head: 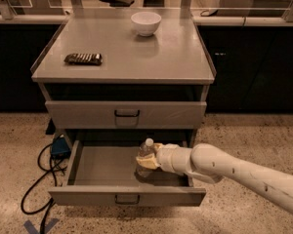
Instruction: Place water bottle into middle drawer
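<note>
My gripper should set the water bottle, now upright inside that drawer, down on the bottom of the open middle drawer, at the spot just behind its front panel (138,179).
The middle drawer (88,165) is pulled open at the bottom of the grey cabinet, below the shut handled drawer (126,114). The water bottle (145,151), clear with a white cap, stands upright inside the open drawer at its right-centre. My gripper (149,159) reaches in from the right on the white arm and is shut on the bottle's body below the cap, its tan fingers (147,163) around it. The bottle's base is at or close to the drawer floor; I cannot tell if it touches.
A white bowl (146,23) sits at the back of the cabinet top (151,52) and a dark snack bar (83,58) at its left. A blue box with black cables (58,147) lies on the speckled floor left of the drawer.
</note>
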`<action>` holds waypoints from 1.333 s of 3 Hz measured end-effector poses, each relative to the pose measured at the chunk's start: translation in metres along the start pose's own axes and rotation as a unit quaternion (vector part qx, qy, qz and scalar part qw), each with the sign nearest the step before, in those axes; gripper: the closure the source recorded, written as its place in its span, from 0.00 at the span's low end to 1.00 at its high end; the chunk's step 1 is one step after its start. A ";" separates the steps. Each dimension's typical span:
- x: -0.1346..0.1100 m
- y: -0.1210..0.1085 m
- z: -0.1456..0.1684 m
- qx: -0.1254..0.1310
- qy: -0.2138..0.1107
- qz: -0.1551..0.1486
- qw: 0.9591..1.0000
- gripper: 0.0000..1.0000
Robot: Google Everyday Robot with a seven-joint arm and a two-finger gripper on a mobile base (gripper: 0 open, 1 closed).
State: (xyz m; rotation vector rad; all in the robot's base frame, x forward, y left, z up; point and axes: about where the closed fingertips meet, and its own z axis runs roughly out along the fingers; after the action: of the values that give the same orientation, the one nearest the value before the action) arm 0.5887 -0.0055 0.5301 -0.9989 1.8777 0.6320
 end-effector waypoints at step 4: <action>0.049 -0.006 0.065 0.033 0.015 0.043 0.998 0.81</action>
State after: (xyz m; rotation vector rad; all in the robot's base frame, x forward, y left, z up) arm 0.6107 0.0211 0.4560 -0.8932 1.9642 0.6040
